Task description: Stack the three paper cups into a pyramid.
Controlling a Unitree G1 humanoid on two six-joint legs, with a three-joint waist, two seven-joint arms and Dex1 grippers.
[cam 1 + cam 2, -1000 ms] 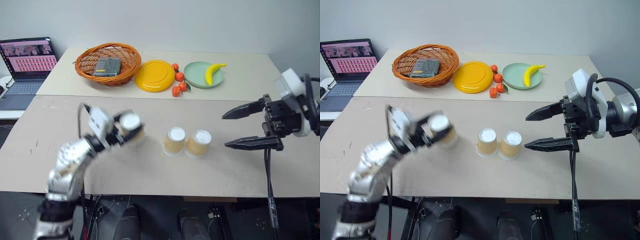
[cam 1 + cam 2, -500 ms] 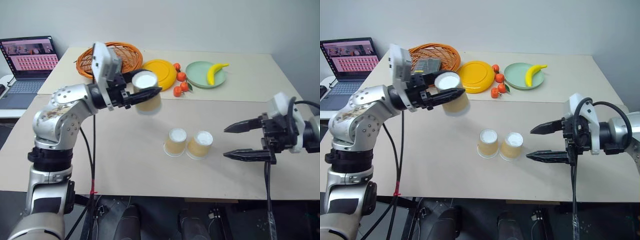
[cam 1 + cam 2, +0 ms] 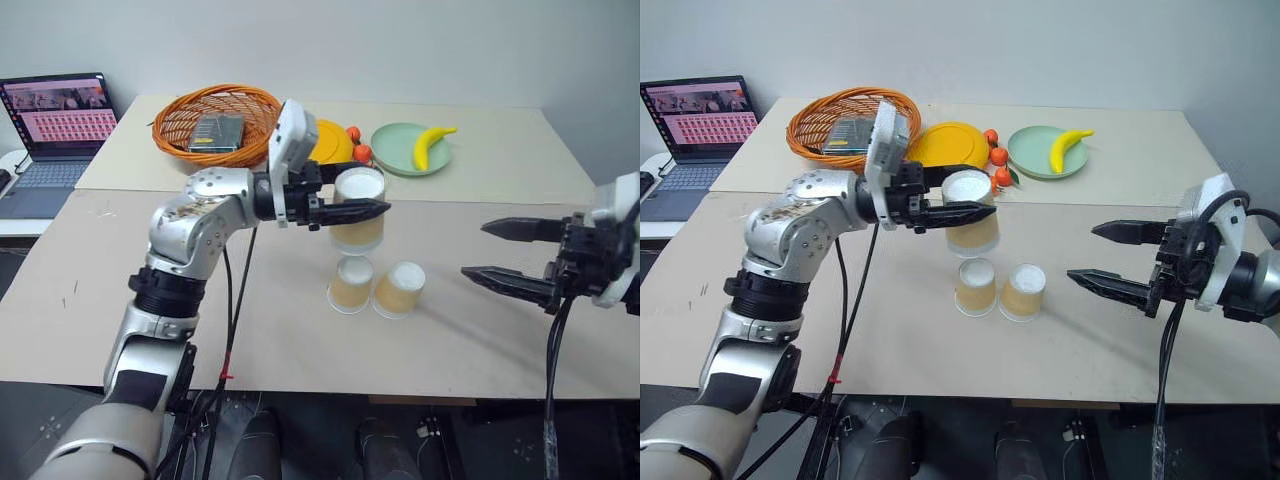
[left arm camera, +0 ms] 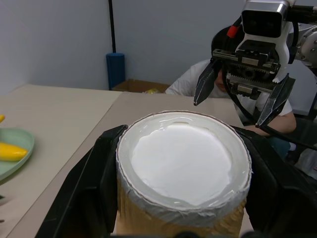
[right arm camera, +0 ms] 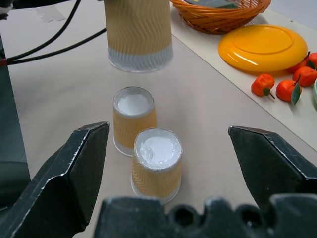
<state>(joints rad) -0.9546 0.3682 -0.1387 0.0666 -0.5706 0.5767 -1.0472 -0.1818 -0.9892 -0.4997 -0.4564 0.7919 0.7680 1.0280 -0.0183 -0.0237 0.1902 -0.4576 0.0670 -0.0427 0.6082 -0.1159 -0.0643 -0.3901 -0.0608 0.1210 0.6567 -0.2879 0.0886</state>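
I should let the held paper cup, now hanging just above one standing cup, go across the white bases of both standing cups (image 3: 382, 275) with my left gripper.
Two tan paper cups (image 3: 349, 283) (image 3: 398, 289) stand upside down side by side on the table, touching. A third paper cup (image 3: 359, 207), also white base up, hangs in the air just above the left one, with my left gripper (image 3: 345, 210) shut on its sides. The left wrist view looks onto this cup's white base (image 4: 182, 161) between the black fingers (image 4: 89, 191). My right gripper (image 3: 492, 250) stands open to the right of the pair, above the table, with nothing between its fingers. The right wrist view takes in the two standing cups (image 5: 132, 118) (image 5: 155, 162) and the held cup (image 5: 138, 32).
At the back of the table stand an orange wicker basket (image 3: 176, 125), a yellow plate (image 3: 325, 140), small oranges (image 3: 360, 152) and a green plate (image 3: 395, 140) with a banana (image 3: 428, 143). A laptop (image 3: 50, 130) is at the far left. A person (image 4: 218, 74) sits beyond the table.
My left arm has carried the cup up off the table and rightward to a spot above the left standing cup. The right gripper has shifted a little right and stays open.
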